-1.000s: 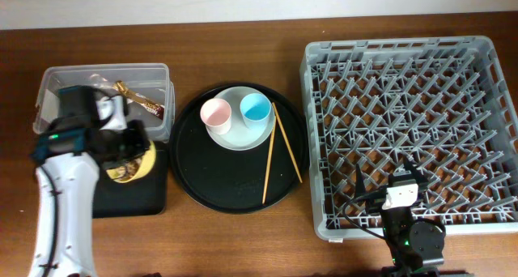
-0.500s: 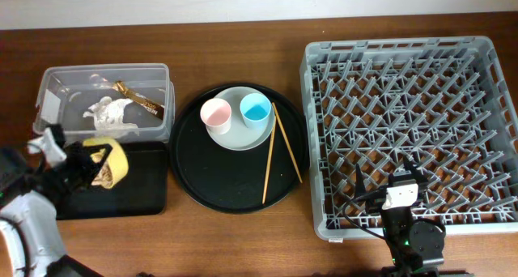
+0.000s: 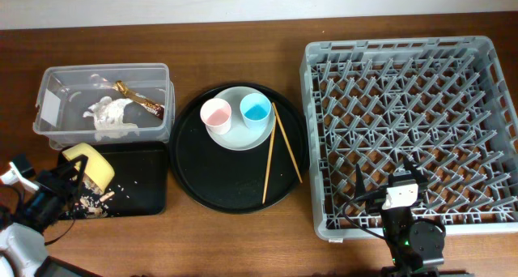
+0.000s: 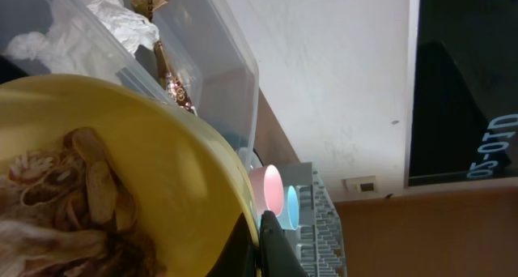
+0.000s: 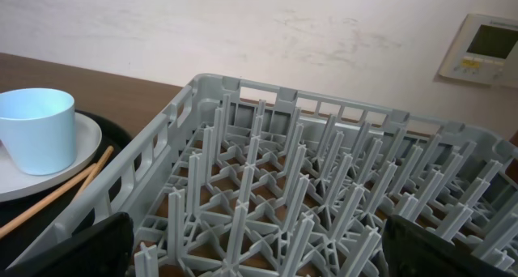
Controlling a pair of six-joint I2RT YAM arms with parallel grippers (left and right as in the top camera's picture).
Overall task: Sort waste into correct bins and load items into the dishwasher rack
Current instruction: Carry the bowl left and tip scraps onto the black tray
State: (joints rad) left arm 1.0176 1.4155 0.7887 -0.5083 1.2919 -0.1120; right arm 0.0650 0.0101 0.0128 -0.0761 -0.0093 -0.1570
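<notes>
Next, the left gripper releases the yellow bowl on the round black tray (image 3: 221, 172), just in front of the pale plate.
My left gripper (image 3: 63, 180) is shut on the rim of the yellow bowl (image 3: 91, 164), tipped on its side over the shallow black tray (image 3: 142, 188). Beige-brown food scraps (image 3: 93, 199) lie in the tray, and more cling inside the bowl (image 4: 57, 196). The clear box (image 3: 104, 100) holds white tissue (image 3: 109, 113) and the gold-brown wrapper (image 3: 139, 100). The pink cup (image 3: 215, 113) and blue cup (image 3: 255, 108) stand on the pale plate (image 3: 243, 133), with two chopsticks (image 3: 278, 151) beside it. My right gripper (image 5: 259, 253) is open over the grey rack (image 3: 409, 131).
The large round black tray (image 3: 202, 176) carries the plate, cups and chopsticks between the bins and the rack. The right arm sits at the rack's front edge (image 3: 405, 225). Brown table surface surrounds everything.
My left arm swung from beside the clear box down to the table's front left, tipping the bowl. Scraps have fallen into the black tray. The right arm has not moved.
</notes>
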